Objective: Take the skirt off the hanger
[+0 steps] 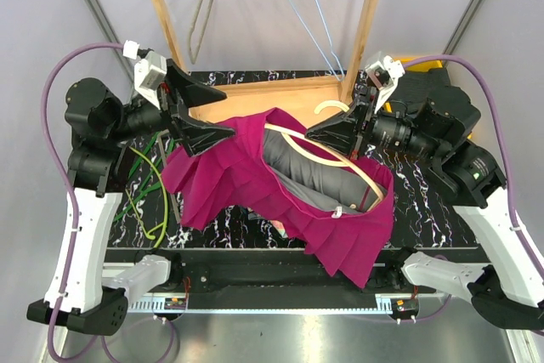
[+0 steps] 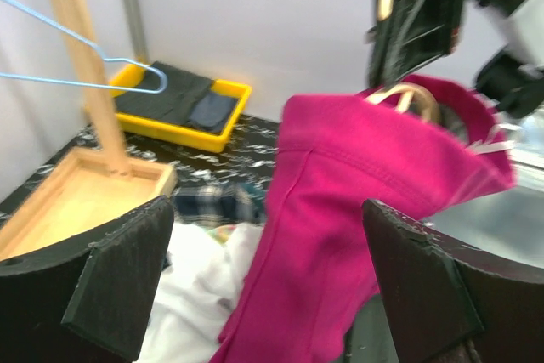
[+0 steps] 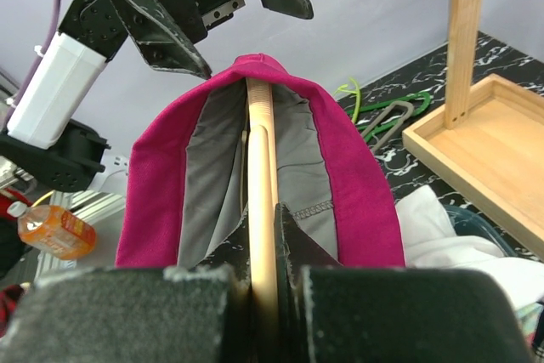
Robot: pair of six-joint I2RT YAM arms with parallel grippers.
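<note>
The hanger's far end is inside the skirt's waistband, so next my left gripper pinches the skirt (image 1: 245,127) beside that end before my right gripper pulls the hanger away.
A magenta skirt (image 1: 255,184) with grey lining hangs on a cream hanger (image 1: 340,167) held above the table. My right gripper (image 1: 313,135) is shut on the hanger's bar near its hook. In the right wrist view the hanger (image 3: 259,142) runs straight out from between the pads, and the skirt (image 3: 357,184) drapes over its far end. My left gripper (image 1: 229,112) stands open at the skirt's upper left end. In the left wrist view the skirt (image 2: 340,210) hangs between the wide-spread fingers (image 2: 119,278), touching neither that I can see.
A wooden rack (image 1: 365,31) with a blue wire hanger (image 1: 310,6) stands at the back on its wooden base (image 2: 76,201). Green hangers (image 1: 149,184) lie at the left. A yellow tray (image 2: 174,129) holds dark cloth. White cloth (image 2: 195,295) lies under the skirt. An orange bottle (image 3: 55,227) lies nearby.
</note>
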